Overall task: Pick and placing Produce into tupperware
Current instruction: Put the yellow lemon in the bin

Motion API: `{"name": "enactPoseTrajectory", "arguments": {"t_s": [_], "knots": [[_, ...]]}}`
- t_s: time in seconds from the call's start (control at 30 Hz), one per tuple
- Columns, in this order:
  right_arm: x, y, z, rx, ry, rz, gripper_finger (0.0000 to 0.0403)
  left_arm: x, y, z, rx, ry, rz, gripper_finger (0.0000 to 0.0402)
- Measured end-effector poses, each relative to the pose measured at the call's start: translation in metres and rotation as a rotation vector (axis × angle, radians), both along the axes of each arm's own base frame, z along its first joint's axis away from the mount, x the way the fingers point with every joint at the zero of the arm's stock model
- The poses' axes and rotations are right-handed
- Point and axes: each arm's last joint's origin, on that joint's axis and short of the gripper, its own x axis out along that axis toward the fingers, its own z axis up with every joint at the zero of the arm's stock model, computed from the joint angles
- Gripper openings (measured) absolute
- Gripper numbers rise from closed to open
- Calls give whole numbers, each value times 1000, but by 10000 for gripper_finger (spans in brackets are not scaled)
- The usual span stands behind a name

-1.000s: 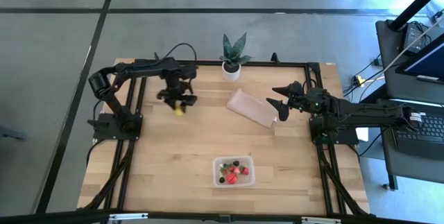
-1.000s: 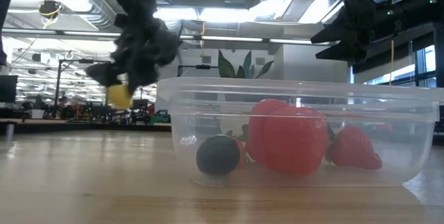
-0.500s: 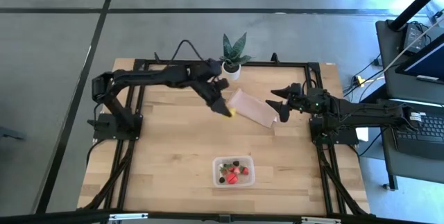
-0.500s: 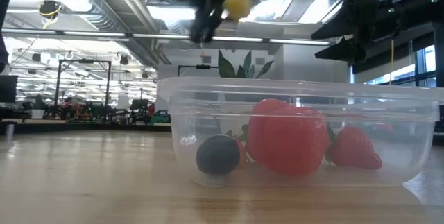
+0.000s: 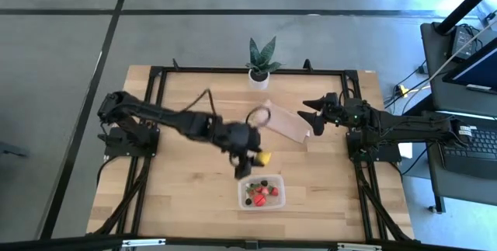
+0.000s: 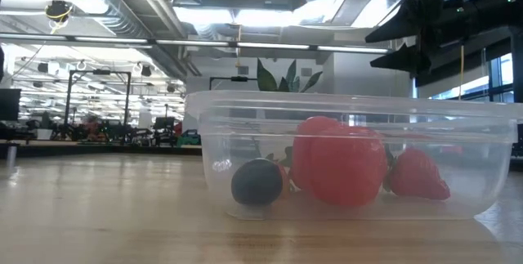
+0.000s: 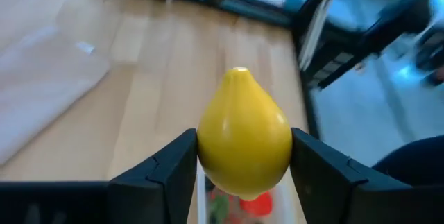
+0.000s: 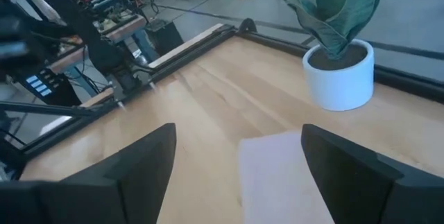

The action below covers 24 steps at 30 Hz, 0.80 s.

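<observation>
Next, I release the yellow fruit from my left gripper between the dark berries in the clear tupperware (image 5: 249, 194), next to the biggest red fruit.
My left gripper (image 5: 256, 158) is shut on the small yellow fruit (image 7: 243, 138), above the table just beyond the far edge of the clear tupperware (image 5: 261, 193). The tupperware rests on the table near its front edge and holds red strawberries (image 6: 339, 162) and a dark berry (image 6: 257, 182). In the high view the yellow fruit (image 5: 265, 158) shows beside the fingers. My right gripper (image 5: 307, 115) is open and empty, raised at the table's right side near the tan sheet (image 5: 281, 121). My left gripper pinches the yellow fruit by its two opposite sides (image 7: 205, 148) between its two fingers. The fruit's pointed tip (image 7: 238, 71) faces away from the wrist. The fruit is lifted clear of the table.
A green plant in a white pot (image 5: 259, 78) stands at the table's far edge. The flat tan sheet lies between the plant and my right gripper. A black frame (image 5: 233, 70) runs round the table. Bare wood (image 5: 186, 189) lies left of the tupperware.
My left gripper has carried the yellow fruit from the table's far left, toward the near edge, to a place just beyond the tupperware. It has stayed shut on the fruit. In the low view it has risen out of the picture.
</observation>
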Motion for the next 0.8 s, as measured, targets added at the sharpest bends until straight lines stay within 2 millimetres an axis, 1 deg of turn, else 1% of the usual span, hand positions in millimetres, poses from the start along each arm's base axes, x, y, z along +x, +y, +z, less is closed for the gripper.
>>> {"name": "enactPoseTrajectory", "arguments": {"t_s": [0.13,0.23,0.33,0.43,0.6,0.67,0.8], "knots": [[0,0,0,21,-7,-4,312,-6,-34,-15,134,77,19,198],[0,1,-1,21,8,1,312,-4,-54,-28,175,100,0,198],[-1,2,-4,25,40,10,312,2,-69,-48,193,140,-23,196],[-2,2,-9,48,90,6,312,10,-75,-71,207,202,-17,197],[-5,3,-16,121,141,-11,312,22,-80,-108,205,294,6,201],[-5,4,-17,128,150,7,312,25,-81,-120,211,323,4,199],[-5,4,-17,134,151,24,312,30,-82,-139,158,386,-18,196]]}}
